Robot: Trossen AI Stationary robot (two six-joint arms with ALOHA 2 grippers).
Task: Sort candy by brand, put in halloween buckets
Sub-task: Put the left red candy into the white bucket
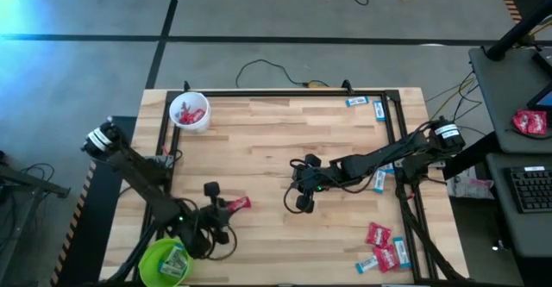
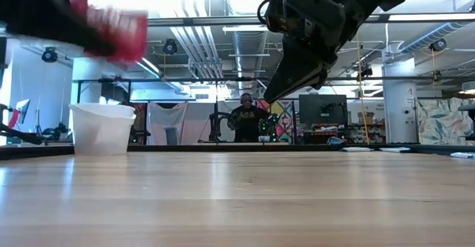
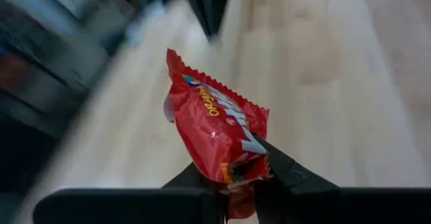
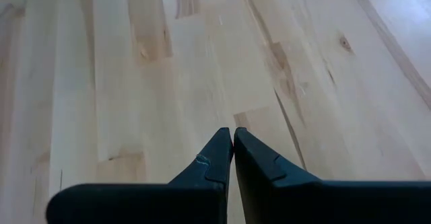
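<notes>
I should let go of the red candy with my left gripper on the red candies inside the white bucket (image 1: 192, 113).
My left gripper (image 1: 222, 206) is over the near left of the table, shut on a red wrapped candy (image 3: 215, 133) with white marks. The white bucket (image 1: 190, 112) stands at the far left corner with red candies inside; in the low view the white bucket (image 2: 102, 128) shows at the left. The lime green bucket (image 1: 166, 261) sits at the near left edge with a light blue piece in it. My right gripper (image 4: 233, 138) is shut and empty, above bare wood at mid-table (image 1: 304, 202). More red and blue candies (image 1: 384, 246) lie near right. My left gripper pinches the red candy by one end of its wrapper (image 3: 239, 173) between the two fingers. The rest of the piece sticks out beyond the fingertips (image 3: 286, 173), lifted clear of the table.
Light blue candies (image 1: 380, 180) lie at the far right corner (image 1: 362, 103) and beside the right arm. A black frame rail (image 1: 285, 92) runs along the table's far edge. A person (image 2: 246, 121) sits in the room beyond the table.
</notes>
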